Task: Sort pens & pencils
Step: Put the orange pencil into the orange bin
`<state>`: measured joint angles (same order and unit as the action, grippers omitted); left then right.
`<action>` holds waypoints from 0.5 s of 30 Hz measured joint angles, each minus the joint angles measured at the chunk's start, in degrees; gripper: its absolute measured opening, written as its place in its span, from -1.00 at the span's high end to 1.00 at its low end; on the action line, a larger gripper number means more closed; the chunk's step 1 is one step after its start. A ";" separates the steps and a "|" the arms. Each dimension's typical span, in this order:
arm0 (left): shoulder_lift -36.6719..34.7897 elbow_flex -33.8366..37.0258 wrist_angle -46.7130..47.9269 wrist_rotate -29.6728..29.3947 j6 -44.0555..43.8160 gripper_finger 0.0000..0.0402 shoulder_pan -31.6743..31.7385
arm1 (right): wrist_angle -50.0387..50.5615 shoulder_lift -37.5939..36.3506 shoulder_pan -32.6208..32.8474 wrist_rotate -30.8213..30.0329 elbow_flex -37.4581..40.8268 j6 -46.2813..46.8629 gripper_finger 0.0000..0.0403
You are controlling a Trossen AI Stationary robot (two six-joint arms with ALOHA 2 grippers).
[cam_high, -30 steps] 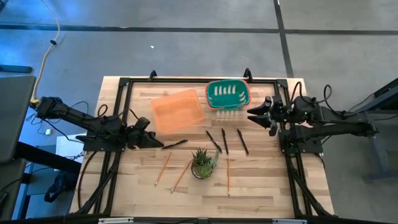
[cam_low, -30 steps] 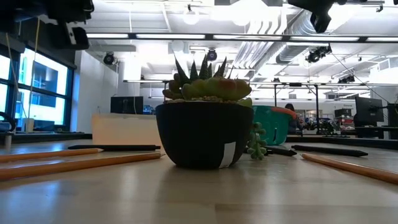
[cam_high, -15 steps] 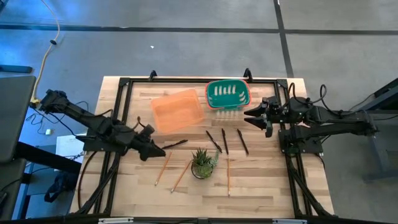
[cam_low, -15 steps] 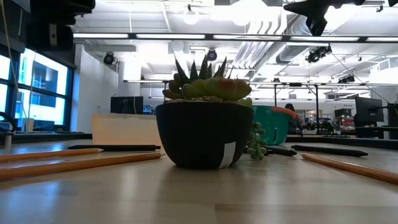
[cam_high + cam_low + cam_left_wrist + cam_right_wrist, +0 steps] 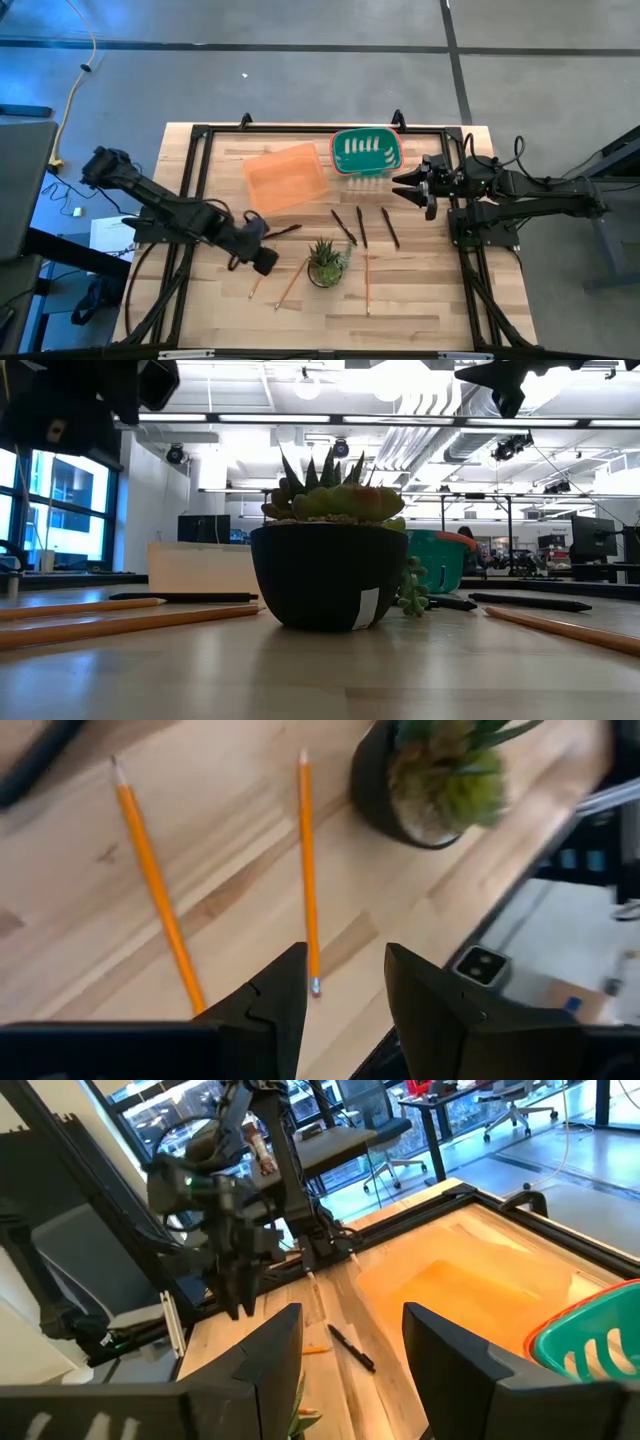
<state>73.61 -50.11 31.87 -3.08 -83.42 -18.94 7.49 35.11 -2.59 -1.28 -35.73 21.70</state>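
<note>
The near half of the orange pencil (image 5: 259, 282) (image 5: 178, 942) that lies farthest from the potted succulent is the next spot my left gripper should close on.
Three orange pencils lie flat on the wooden table: two left of the plant (image 5: 256, 284) (image 5: 291, 282) and one right of it (image 5: 367, 285). Several dark pens lie farther back, one at the left (image 5: 281, 231) and three together (image 5: 361, 227). My left gripper (image 5: 265, 263) hangs open above the two left pencils (image 5: 160, 890) (image 5: 308, 870), slanting down and holding nothing (image 5: 345, 995). My right gripper (image 5: 404, 186) waits open in the air by the green basket, empty (image 5: 350, 1350).
A potted succulent (image 5: 327, 262) stands between the pencils, close to my left gripper. An orange tray (image 5: 286, 178) and a green basket (image 5: 366, 152) sit at the far side. A black frame (image 5: 190, 200) borders the table.
My left gripper has gone toward the table's near edge and a little to the right, from beside the left pen to above the two left pencils. It has tipped from nearly level to slanting down. Pens and pencils lie as before.
</note>
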 joint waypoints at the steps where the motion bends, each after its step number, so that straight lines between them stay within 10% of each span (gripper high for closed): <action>1: 1.68 -1.24 0.79 0.52 -0.65 0.39 -0.11 | 0.01 -0.11 0.00 0.00 0.00 -0.24 0.18; 15: 12.53 -12.71 20.39 1.08 -5.15 0.39 -0.72 | 0.50 -1.11 0.00 0.52 0.00 -1.25 0.18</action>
<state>86.14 -62.83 52.26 -2.00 -88.57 -19.66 7.99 34.00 -2.59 -0.76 -35.73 20.45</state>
